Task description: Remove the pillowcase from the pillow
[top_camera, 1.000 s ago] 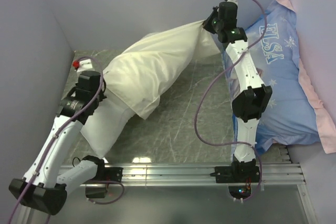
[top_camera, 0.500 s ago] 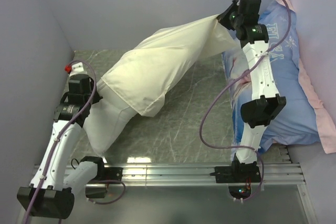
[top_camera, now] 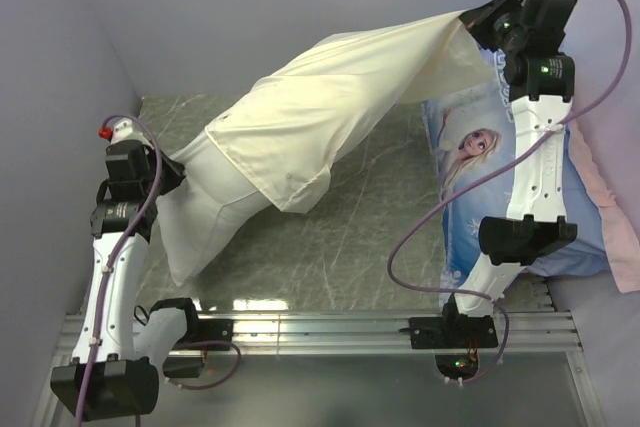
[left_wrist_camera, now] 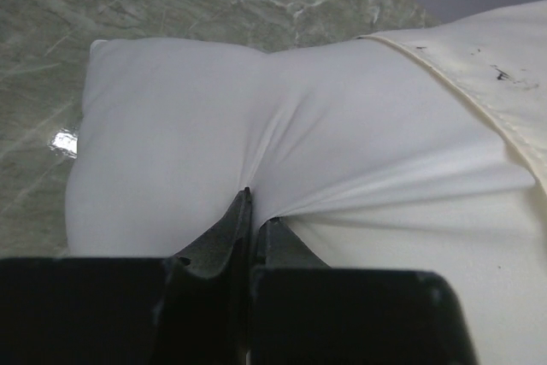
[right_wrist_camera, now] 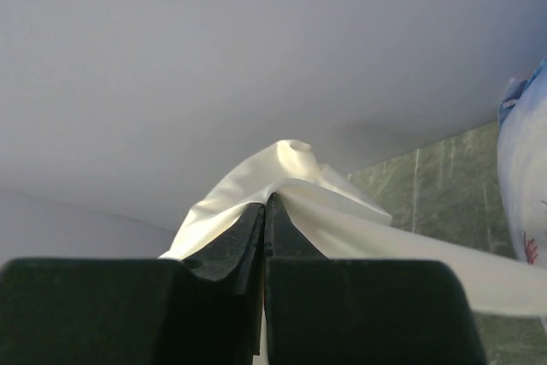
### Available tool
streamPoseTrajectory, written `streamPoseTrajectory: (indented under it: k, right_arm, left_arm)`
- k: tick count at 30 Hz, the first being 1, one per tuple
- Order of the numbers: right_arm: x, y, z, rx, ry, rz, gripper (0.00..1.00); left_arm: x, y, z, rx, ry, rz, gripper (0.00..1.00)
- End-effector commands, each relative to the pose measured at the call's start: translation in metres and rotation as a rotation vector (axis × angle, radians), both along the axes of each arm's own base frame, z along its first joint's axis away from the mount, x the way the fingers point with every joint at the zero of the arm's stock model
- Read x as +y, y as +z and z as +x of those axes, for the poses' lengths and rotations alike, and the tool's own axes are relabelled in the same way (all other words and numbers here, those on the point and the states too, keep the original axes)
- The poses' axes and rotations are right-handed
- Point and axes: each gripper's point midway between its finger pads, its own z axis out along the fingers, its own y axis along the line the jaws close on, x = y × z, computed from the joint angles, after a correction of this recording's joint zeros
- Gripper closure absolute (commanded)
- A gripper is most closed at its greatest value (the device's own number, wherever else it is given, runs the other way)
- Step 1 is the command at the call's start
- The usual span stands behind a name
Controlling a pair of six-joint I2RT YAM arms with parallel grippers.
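Observation:
I should release the white pillow with my left gripper flat on the marble table [top_camera: 258,175] to the left of the cream pillowcase.
The cream pillowcase [top_camera: 330,112] is stretched in the air from the table's left middle up to the far right. The white pillow [top_camera: 205,212] sticks out of its lower left end and lies on the marble table. My right gripper [top_camera: 478,22] is shut on the pillowcase's far end [right_wrist_camera: 291,173] and holds it high near the back wall. My left gripper [top_camera: 172,179] is shut on a pinch of the white pillow [left_wrist_camera: 171,143] at the left. The pillowcase's hem [left_wrist_camera: 479,83] crosses the pillow to the right of my left gripper.
A large blue Elsa-printed pillow [top_camera: 520,177] with a pink edge lies at the right, under my right arm. Purple walls stand close at the left, back and right. A metal rail [top_camera: 330,327] runs along the near table edge.
My right gripper has moved up and to the right, pulling the pillowcase farther off. My left gripper has pulled the pillow back to the left, and more white pillow shows.

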Motion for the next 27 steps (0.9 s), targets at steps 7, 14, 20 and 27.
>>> streamPoseTrajectory:
  k: [7, 14, 20, 27]
  right_arm:
    - [-0.112, 0.145, -0.058, -0.473, -0.419, 0.015, 1.00]
    - [-0.129, 0.165, -0.081, -0.528, -0.465, 0.047, 1.00]
    - [-0.139, 0.174, -0.096, -0.557, -0.464, 0.061, 1.00]
    - [-0.127, 0.161, -0.081, -0.539, -0.388, 0.094, 1.00]
  left_arm:
    - [0.078, 0.010, -0.020, -0.001, 0.365, 0.079, 1.00]
    - [0.087, 0.009, -0.015, -0.012, 0.400, 0.041, 1.00]
    - [0.094, 0.005, -0.006, -0.023, 0.421, -0.005, 1.00]
    - [0.092, 0.016, -0.005, -0.063, 0.423, -0.029, 1.00]
